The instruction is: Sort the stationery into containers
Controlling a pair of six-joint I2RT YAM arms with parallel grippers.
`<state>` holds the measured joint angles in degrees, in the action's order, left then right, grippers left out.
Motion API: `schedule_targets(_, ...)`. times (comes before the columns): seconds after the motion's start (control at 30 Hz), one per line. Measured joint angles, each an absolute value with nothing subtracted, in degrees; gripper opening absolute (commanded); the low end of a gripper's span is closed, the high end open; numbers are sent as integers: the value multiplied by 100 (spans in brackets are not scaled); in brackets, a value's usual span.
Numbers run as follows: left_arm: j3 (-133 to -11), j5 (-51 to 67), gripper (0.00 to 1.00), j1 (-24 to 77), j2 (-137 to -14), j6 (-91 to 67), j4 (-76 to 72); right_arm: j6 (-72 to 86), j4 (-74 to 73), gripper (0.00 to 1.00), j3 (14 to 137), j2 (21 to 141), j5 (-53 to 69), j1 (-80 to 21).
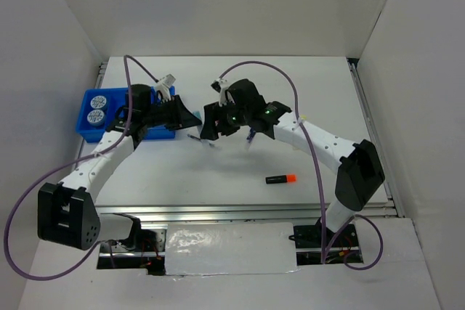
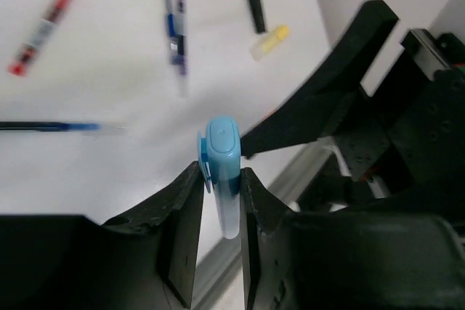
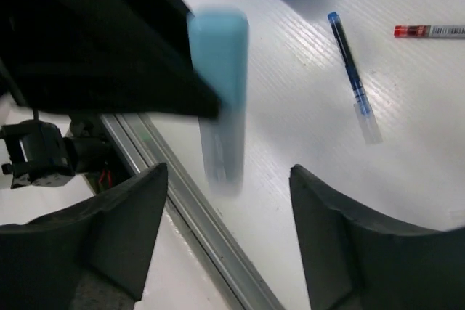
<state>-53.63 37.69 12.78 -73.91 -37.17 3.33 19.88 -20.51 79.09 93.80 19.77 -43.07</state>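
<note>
My left gripper is going to let go of the pale blue marker in the blue tray's compartment (image 1: pixel 125 116) beside the round pots.
My left gripper (image 2: pixel 220 173) is shut on a pale blue bar (image 2: pixel 221 143) and holds it above the table; it sits at the centre left of the top view (image 1: pixel 187 116). My right gripper (image 3: pixel 227 172) is open and empty, its jaws wide apart facing the same bar (image 3: pixel 218 85), and it is close to the left gripper in the top view (image 1: pixel 208 127). The blue tray (image 1: pixel 86 130) at the left holds two round pots (image 1: pixel 96 109). On the table lie a red pen (image 2: pixel 43 27), a purple pen (image 2: pixel 176 30), a blue pen (image 2: pixel 51 127) and a yellow-capped highlighter (image 2: pixel 254 5).
A black highlighter with an orange cap (image 1: pixel 280 178) lies near the front rail, right of centre. A pale pen with a yellow end (image 2: pixel 270 40) lies by the yellow-capped highlighter. A metal rail (image 1: pixel 240 212) runs along the near table edge. White walls close in the sides and back.
</note>
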Motion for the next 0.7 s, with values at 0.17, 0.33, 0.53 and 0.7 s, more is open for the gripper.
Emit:
schedule_targets(0.17,-6521,3223,0,585,-7765,-2652,1603,1874,-2047,80,7789,9216,2141,-3955)
schedule_targets(0.33,-7835,2108,0,-180,-8239,-1319,2665,1509,-2141,81,7439,8731,2252,-3330)
schedule_targets(0.53,-9963,1225,1,-1138,-9957,237,3743,1074,-2281,81,7013,8361,2222,-2810)
schedule_targets(0.7,-10818,661,4,-1592,-11102,886,4254,840,-2475,81,6683,8182,2154,-2467)
